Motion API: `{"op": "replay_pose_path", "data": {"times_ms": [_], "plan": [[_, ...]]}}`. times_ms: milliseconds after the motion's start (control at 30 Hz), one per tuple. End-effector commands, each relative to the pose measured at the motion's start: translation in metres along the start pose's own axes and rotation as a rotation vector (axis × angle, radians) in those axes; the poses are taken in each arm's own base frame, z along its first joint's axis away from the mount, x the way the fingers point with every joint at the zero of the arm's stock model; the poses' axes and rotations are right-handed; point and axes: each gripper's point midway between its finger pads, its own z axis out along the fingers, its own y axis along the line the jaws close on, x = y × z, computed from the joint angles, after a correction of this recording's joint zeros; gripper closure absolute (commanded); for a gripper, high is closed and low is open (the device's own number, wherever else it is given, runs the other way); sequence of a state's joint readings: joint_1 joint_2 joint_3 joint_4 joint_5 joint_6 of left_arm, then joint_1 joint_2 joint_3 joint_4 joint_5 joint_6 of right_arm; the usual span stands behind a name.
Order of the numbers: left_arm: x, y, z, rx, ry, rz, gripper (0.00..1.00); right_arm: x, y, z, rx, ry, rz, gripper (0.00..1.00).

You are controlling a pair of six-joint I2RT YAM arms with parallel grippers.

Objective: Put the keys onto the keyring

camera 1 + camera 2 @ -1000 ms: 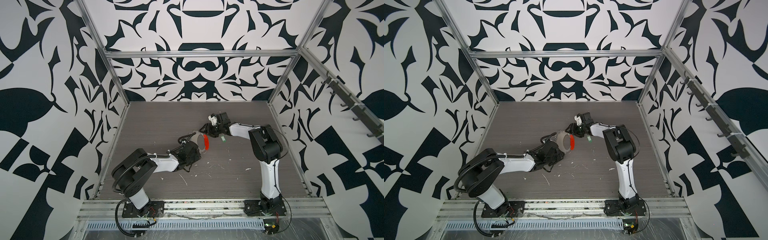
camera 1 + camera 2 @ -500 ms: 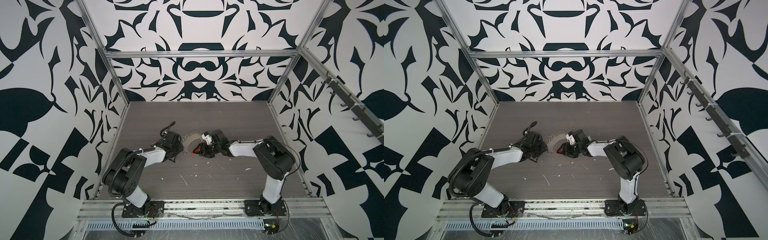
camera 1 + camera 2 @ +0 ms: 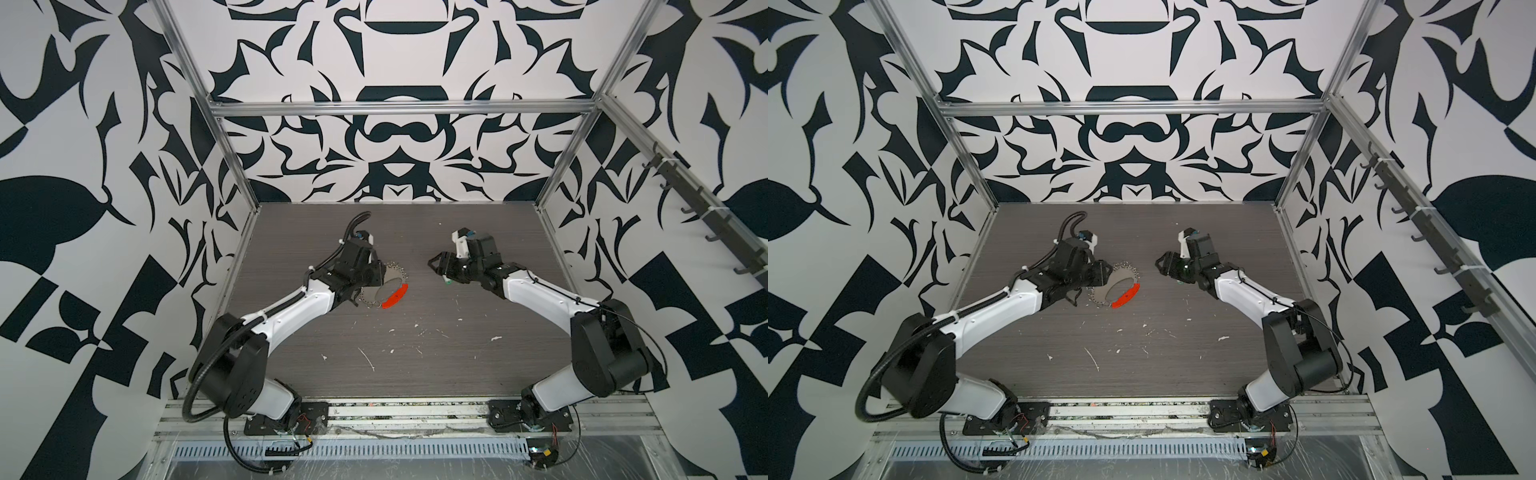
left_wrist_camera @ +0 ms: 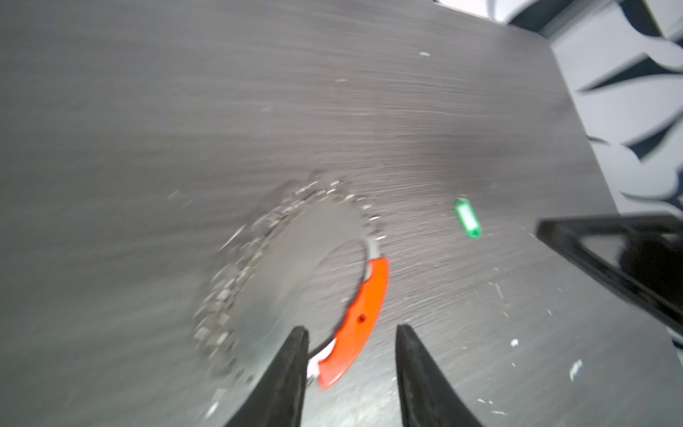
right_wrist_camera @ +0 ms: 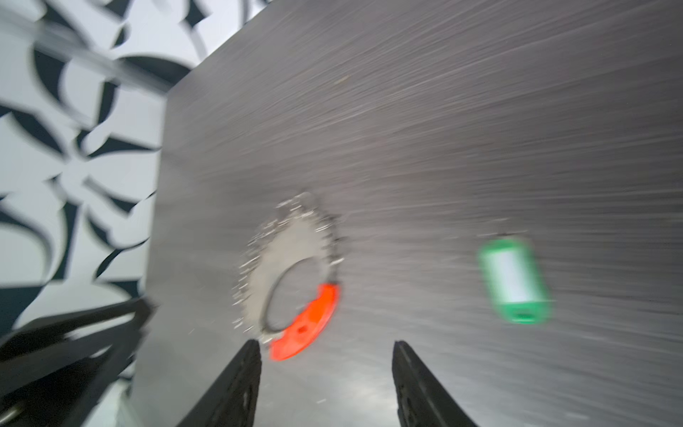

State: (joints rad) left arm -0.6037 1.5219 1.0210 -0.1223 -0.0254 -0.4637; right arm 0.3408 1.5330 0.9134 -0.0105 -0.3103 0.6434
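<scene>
The robot's left gripper should close on the far silvery edge (image 3: pixel 395 268) (image 4: pixel 341 196) of the keyring, just beyond the end of the red segment that is nearer the green key tag.
The keyring (image 3: pixel 384 286) lies flat on the table, silvery pieces along its far and left side and a red segment (image 3: pixel 395 297) on its near right. In the wrist views it is blurred (image 4: pixel 292 258) (image 5: pixel 292 266). The green key tag (image 4: pixel 467 218) (image 5: pixel 513 281) lies apart, right of the ring; in a top view only a green speck of the tag (image 3: pixel 449 282) shows under my right gripper (image 3: pixel 436 266). That right gripper (image 5: pixel 325 344) is open and empty. My left gripper (image 3: pixel 360 296) (image 4: pixel 352 329) is open at the ring's left edge, its tips either side of the red segment's end, holding nothing.
White scraps (image 3: pixel 368 359) dot the near half of the table. Patterned walls and aluminium frame posts (image 3: pixel 552 195) close in the table on three sides. Each wrist view catches the other gripper at its edge: right finger (image 4: pixel 610 258), left gripper (image 5: pixel 74 344).
Both grippers have drawn apart from the middle. The ring, lifted by my left gripper a second ago, now lies flat, and the left jaws have opened. The right arm has swung back rightward.
</scene>
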Motion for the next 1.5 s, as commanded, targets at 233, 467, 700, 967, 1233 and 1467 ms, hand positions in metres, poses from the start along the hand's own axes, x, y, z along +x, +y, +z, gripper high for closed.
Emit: {"op": "replay_pose_path", "data": {"times_ms": [233,467,700,967,1233,1467], "plan": [[0.021,-0.044,0.058,0.266,0.141,0.710,0.69,-0.005,-0.060,0.000,0.167,-0.153,-0.089,0.40],[0.009,-0.016,0.076,0.317,0.167,0.938,0.72,0.002,-0.075,-0.008,0.240,-0.150,-0.125,0.38],[0.009,-0.001,0.105,0.327,0.289,1.003,0.71,-0.004,-0.074,0.002,0.248,-0.122,-0.147,0.37],[0.014,-0.002,0.119,0.354,0.335,0.991,0.70,-0.004,-0.081,0.011,0.255,-0.096,-0.127,0.37],[0.030,-0.014,0.125,0.355,0.348,1.035,0.68,-0.004,-0.084,0.012,0.251,-0.093,-0.109,0.37],[0.031,-0.010,0.136,0.318,0.354,1.050,0.69,-0.004,-0.083,0.012,0.236,-0.087,-0.098,0.37]]}}
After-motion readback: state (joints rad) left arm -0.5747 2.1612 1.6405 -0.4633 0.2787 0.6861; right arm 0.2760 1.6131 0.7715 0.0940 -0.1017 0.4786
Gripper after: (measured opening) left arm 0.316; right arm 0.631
